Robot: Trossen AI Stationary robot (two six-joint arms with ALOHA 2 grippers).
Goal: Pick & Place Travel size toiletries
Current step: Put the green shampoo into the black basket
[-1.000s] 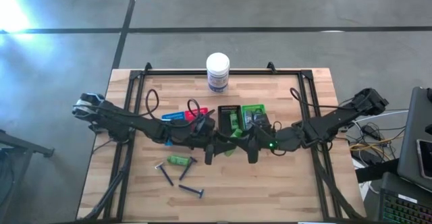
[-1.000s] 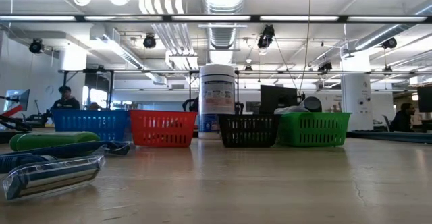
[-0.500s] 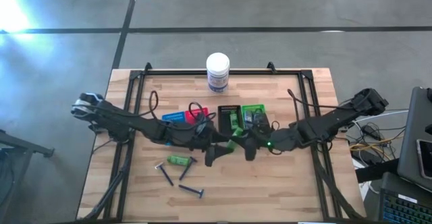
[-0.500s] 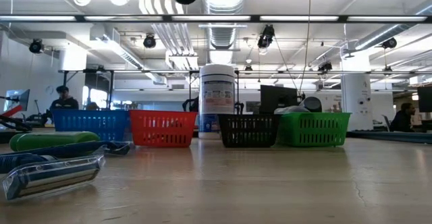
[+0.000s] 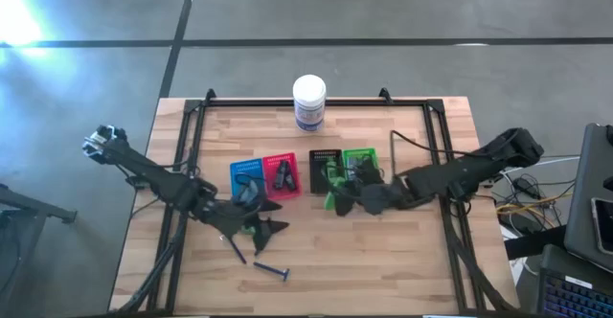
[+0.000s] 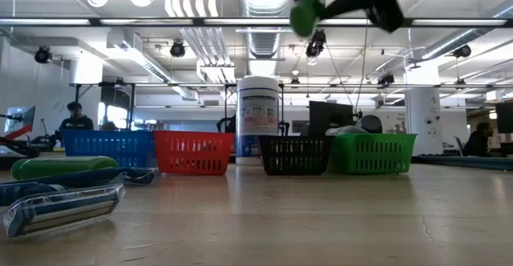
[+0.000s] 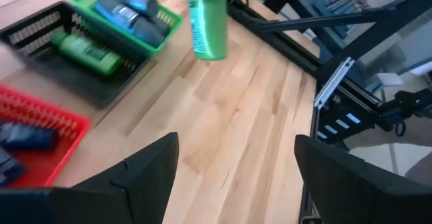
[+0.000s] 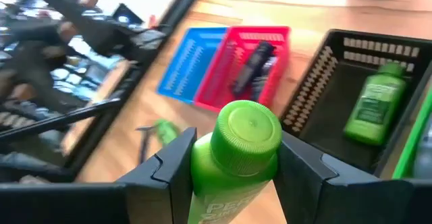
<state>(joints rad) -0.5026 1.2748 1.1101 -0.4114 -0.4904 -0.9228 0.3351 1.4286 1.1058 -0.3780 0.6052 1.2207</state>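
The robot's right gripper will put the green tube down in the black tray [image 5: 327, 176] [image 8: 333, 116] beside the other green tube.
My right gripper [image 5: 347, 199] is shut on a green tube [image 8: 237, 158] just near of the black tray [image 5: 326, 168], which holds another green tube [image 8: 375, 106]. The green tray [image 5: 360, 164] holds grey bottles [image 7: 128, 11]. A dark tube [image 8: 253, 65] lies in the red tray [image 5: 281, 174], beside the blue tray [image 5: 246, 178]. My left gripper [image 5: 262, 226] stands open above the table's near left, by a green tube [image 6: 52, 167] and three razors [image 5: 235, 247], [image 5: 274, 272] lying flat on the wood. My right gripper pinches the green tube between its two fingers [image 8: 169, 166] on the body just behind the cap [image 8: 248, 137]. The tube lies across the fingers, with its cap end facing the wrist camera. It is lifted clear of the table and slants down toward the table's left [image 6: 304, 14].
A large white jar [image 5: 308, 102] with a blue label stands at the table's far edge, behind the row of trays. A black frame [image 5: 436, 155] runs round the table top. Bare wood [image 5: 383, 261] lies at the near right.
My left gripper has drawn away from the middle toward the table's left and near edges, over the loose tube and razors. My right gripper has kept the green tube, gone toward the far edge and the black tray, and come lower.
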